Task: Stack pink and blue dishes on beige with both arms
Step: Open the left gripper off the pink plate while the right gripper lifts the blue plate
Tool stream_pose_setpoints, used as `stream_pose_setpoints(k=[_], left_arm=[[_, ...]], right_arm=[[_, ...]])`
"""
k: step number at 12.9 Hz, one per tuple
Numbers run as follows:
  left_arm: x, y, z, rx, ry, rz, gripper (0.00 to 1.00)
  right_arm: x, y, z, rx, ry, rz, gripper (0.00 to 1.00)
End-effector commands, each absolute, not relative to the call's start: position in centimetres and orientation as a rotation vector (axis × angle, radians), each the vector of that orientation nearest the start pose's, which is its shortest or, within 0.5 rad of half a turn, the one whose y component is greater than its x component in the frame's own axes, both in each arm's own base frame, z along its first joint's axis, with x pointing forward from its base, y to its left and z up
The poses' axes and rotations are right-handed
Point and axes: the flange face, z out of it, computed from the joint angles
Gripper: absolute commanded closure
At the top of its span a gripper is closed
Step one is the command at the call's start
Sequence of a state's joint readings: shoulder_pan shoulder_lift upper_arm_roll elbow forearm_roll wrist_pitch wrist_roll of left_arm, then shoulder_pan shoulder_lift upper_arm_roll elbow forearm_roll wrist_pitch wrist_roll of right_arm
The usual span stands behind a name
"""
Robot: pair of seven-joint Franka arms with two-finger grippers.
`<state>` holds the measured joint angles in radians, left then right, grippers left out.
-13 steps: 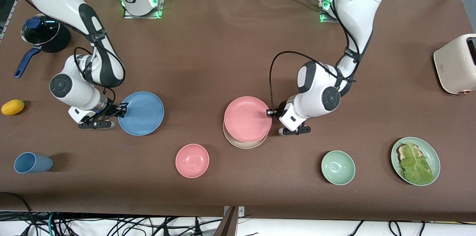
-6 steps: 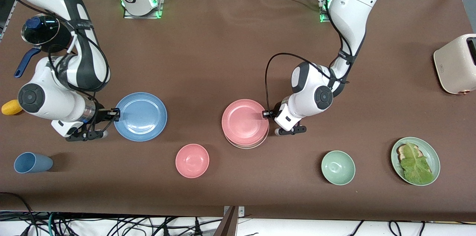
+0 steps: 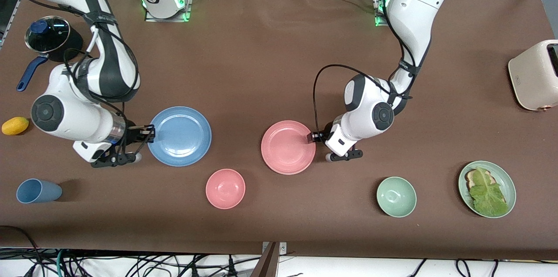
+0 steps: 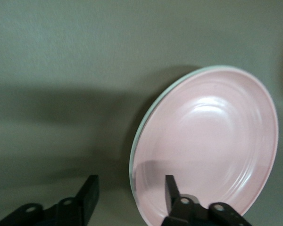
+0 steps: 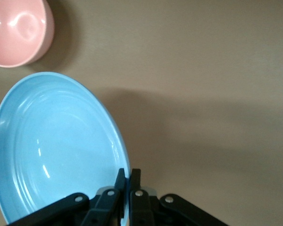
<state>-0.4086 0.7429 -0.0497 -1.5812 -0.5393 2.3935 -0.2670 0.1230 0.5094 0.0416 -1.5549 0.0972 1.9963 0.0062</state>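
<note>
The sky blue plate, still held level above the table, will be set down by my right gripper squarely on top of the salmon pink plate [image 3: 288,148].
The salmon pink plate [image 3: 287,147] lies flat on the beige plate, which shows only as a thin pale rim [image 4: 151,108] under it. My left gripper [image 3: 312,137] is open at the pink plate's [image 4: 212,141] rim on the left arm's side; it [image 4: 129,193] has one finger over the plate and the other off it. My right gripper [image 3: 148,133] is shut on the rim of the sky blue plate [image 3: 179,136] and holds it level above the table, toward the right arm's end. In the right wrist view the jaws [image 5: 129,176] pinch the blue plate's [image 5: 56,146] edge.
A pink bowl [image 3: 225,188] sits nearer the camera, between the two plates. A green bowl [image 3: 396,196], a green plate with lettuce [image 3: 487,188] and a toaster [image 3: 535,74] stand toward the left arm's end. A blue cup [image 3: 38,190], lemon [image 3: 15,125] and lidded pot [image 3: 50,37] stand toward the right arm's end.
The pink plate has come down squarely onto the beige plate and now covers it. The right arm has carried the blue plate toward the middle of the table.
</note>
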Motion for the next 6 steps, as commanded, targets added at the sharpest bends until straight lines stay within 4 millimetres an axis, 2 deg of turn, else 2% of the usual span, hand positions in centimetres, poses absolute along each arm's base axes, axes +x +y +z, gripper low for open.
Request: stream_pose_setpoints(k=[1,2,4,6], left_arm=[[64.8,-28.6,25.2,-3.554,-0.405,0.249,0.01],[65.0,-27.4,26.6,-3.551,-0.402,0.301,0.01],[65.4,-24.5,28.7,-3.546,-0.395,0.382,0.0],[65.7,-21.3,29.6,-3.559,-0.3,0.435,0.0]], right_arm=[[67.4,15.0,35.6,-3.016,-0.061,0.127,1.0],[67.0,16.9,35.5,-3.02,-0.021,0.132,1.0],[66.5,19.1,35.1,-3.024,0.054,0.147,1.0],[65.1,23.8,34.5,-3.03,0.154,0.163,1.0]])
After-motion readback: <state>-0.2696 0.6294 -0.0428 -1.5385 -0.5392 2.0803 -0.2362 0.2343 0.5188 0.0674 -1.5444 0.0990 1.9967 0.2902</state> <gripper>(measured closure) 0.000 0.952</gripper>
